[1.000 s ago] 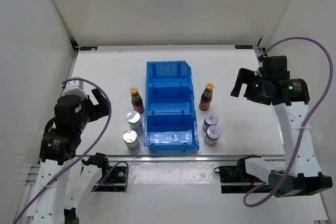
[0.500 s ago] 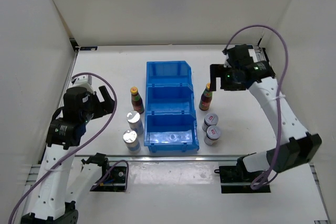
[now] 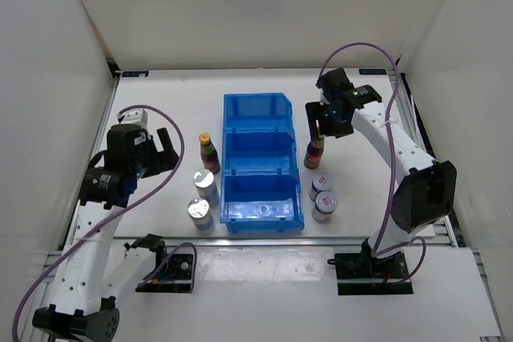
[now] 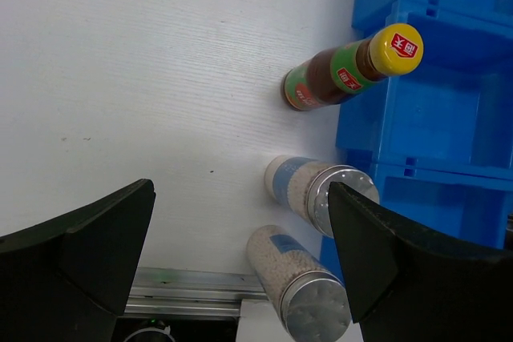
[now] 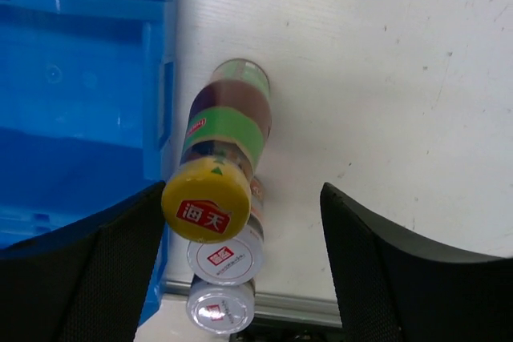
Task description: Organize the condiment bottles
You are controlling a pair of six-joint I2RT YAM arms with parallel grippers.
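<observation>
Next, I move my left gripper next to the yellow cap [image 3: 205, 138] [image 4: 397, 49] of the slim dark bottle beside the silver-capped shakers and close it there.
Two slim dark condiment bottles with yellow caps stand either side of the blue bin: the left one [image 3: 208, 152] [image 4: 345, 74] and the right one [image 3: 315, 150] [image 5: 228, 130]. Two plain silver-capped shakers [image 3: 206, 186] [image 3: 199, 214] stand left of the bin and show in the left wrist view [image 4: 321, 190] [image 4: 300, 294]. Two red-marked shakers [image 3: 321, 185] [image 3: 325, 204] [image 5: 225, 255] [image 5: 215, 308] stand to its right. My right gripper [image 3: 319, 129] [image 5: 242, 194] hangs open over the right slim bottle, its cap between the fingers, nearer the left one. My left gripper [image 3: 160, 154] [image 4: 239, 190] is open, left of the shakers, holding nothing.
The blue three-compartment bin [image 3: 255, 102] [image 4: 433, 118] [image 5: 80, 78] sits mid-table, its compartments showing no bottles. White walls close in the table on three sides. A metal rail [image 3: 240, 239] runs along the near edge.
My right arm has swung in from the far right to hang over the right slim bottle. My left arm has shifted slightly toward the left bottles, still open.
</observation>
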